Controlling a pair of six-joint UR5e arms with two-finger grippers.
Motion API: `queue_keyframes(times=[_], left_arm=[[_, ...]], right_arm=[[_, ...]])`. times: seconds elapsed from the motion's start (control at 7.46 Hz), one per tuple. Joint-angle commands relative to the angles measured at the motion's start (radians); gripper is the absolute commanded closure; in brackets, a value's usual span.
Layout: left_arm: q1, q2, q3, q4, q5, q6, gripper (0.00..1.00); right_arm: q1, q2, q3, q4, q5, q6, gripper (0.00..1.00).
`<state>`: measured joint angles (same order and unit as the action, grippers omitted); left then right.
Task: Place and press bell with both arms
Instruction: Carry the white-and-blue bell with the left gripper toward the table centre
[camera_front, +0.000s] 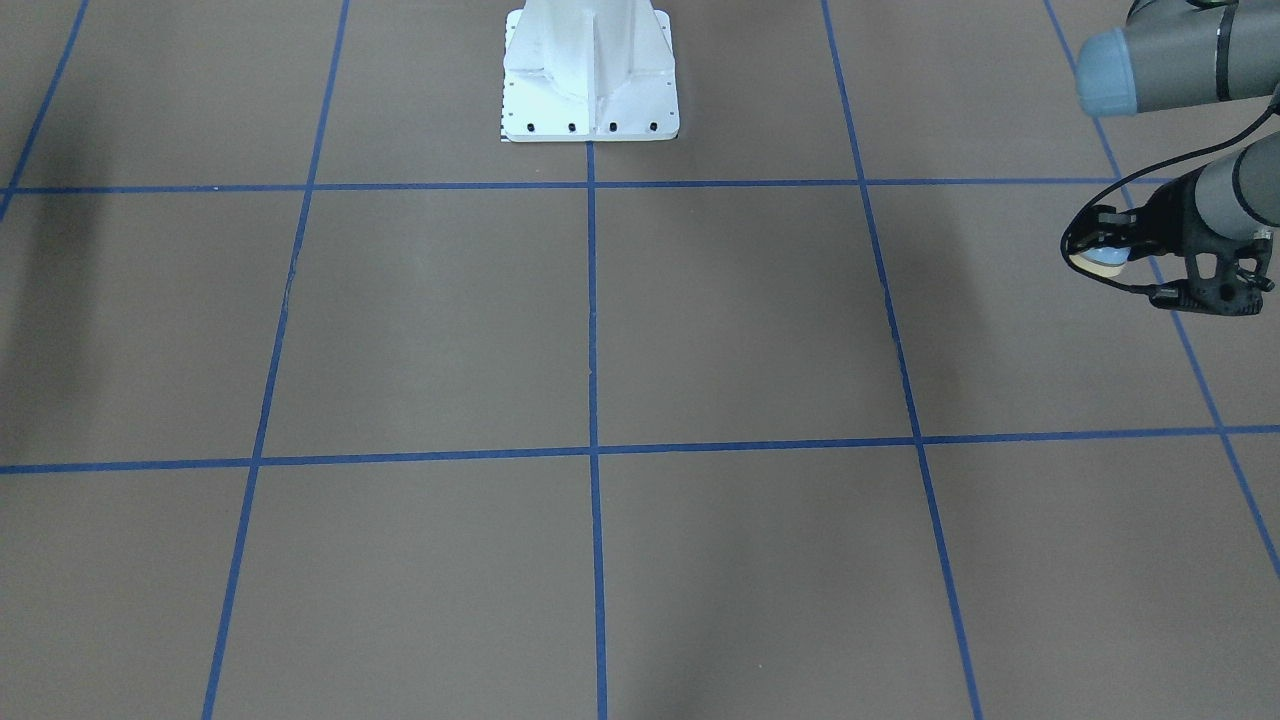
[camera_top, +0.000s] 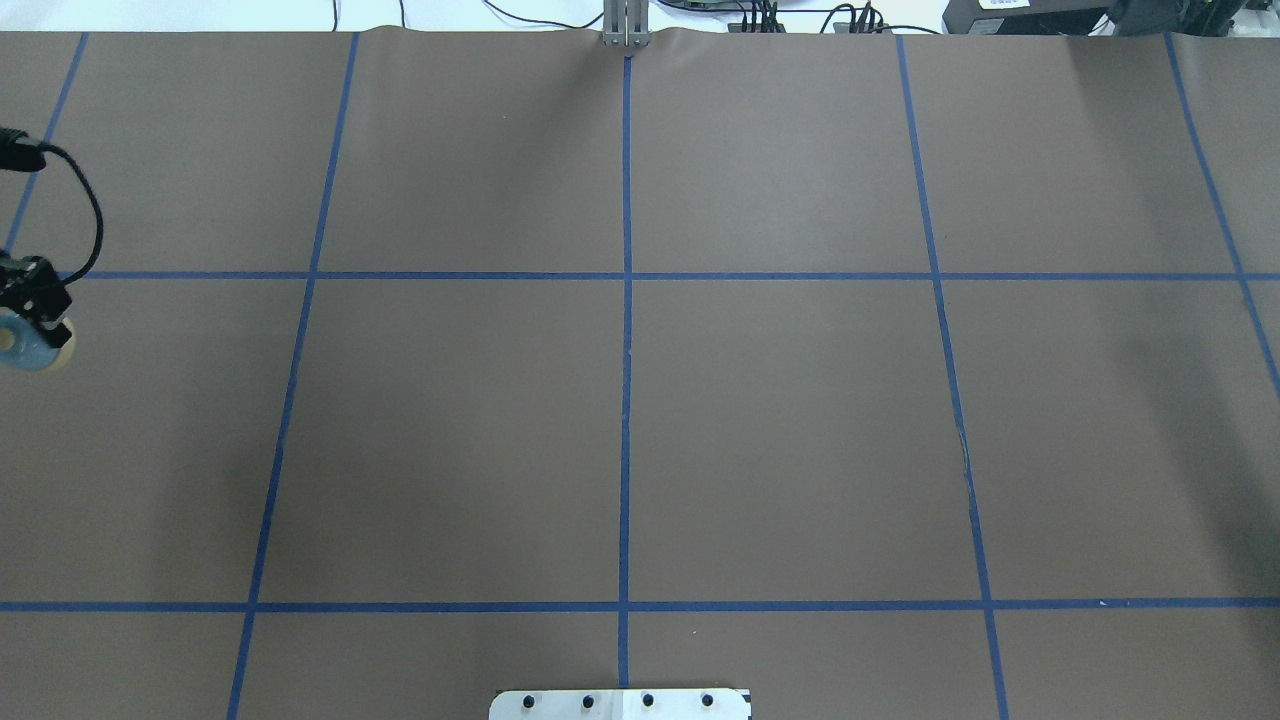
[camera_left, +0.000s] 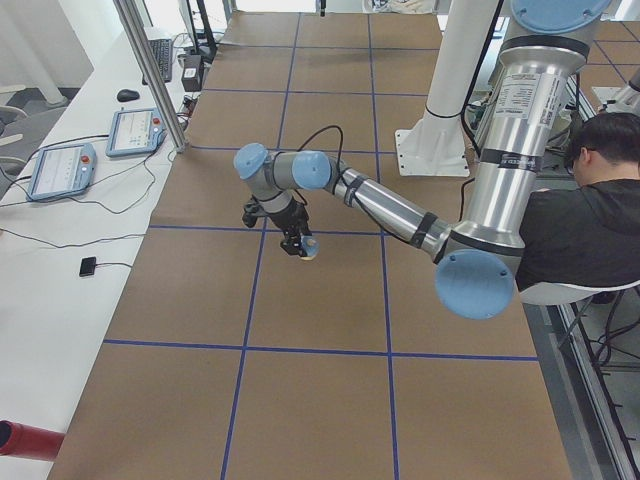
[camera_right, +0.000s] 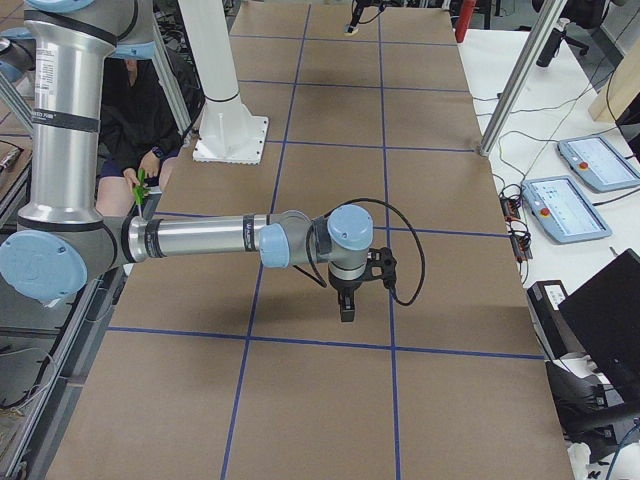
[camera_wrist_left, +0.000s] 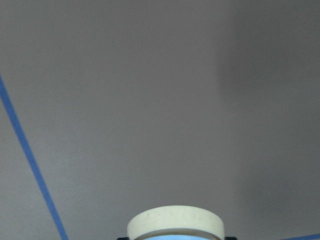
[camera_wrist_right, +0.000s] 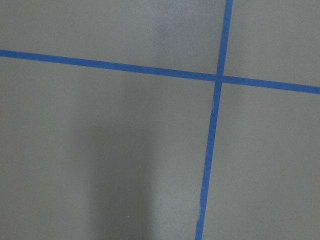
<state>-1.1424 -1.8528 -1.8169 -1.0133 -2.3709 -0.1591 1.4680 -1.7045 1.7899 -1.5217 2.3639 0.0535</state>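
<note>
The robot's left gripper needs to release the bell, now held above the brown table, on the blue line from the white pedestal (camera_front: 596, 415), just before the central crossing.
The bell (camera_front: 1101, 263) is light blue with a cream base. It is held in my left gripper (camera_front: 1100, 250), which is shut on it above the brown table at its far left side. It shows at the left edge of the overhead view (camera_top: 36, 347), with the gripper (camera_top: 38, 318) just behind it. In the left wrist view the cream base (camera_wrist_left: 175, 223) fills the bottom edge. In the exterior left view the left gripper (camera_left: 296, 243) holds the bell (camera_left: 308, 248). My right gripper (camera_right: 347, 308) points down over the table; I cannot tell whether it is open or shut.
The white bolted pedestal (camera_front: 590, 80) stands at the robot's side of the table. Blue tape lines (camera_top: 626, 400) divide the brown surface into squares. A seated person (camera_left: 590, 210) is beside the left arm. Pendants (camera_left: 60, 168) and cables lie on the white side bench.
</note>
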Motion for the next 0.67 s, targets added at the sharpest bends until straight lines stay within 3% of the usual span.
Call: queue_keyframes(times=[0.0,0.27,0.54], left_arm=[[0.108,-0.286,0.188,0.027,-0.002,-0.208,0.83],[0.193,-0.51,0.437,-0.046,-0.007,-0.359,0.83],[0.268,-0.664,0.694,-0.311,-0.007,-0.582,0.83]], right_arm=[[0.0,0.002,-0.001,0.0,0.0,0.0,0.0],[0.0,0.003,-0.001,0.0,0.001,0.0,0.0],[0.0,0.008,-0.003,0.0,0.0,0.023,0.0]])
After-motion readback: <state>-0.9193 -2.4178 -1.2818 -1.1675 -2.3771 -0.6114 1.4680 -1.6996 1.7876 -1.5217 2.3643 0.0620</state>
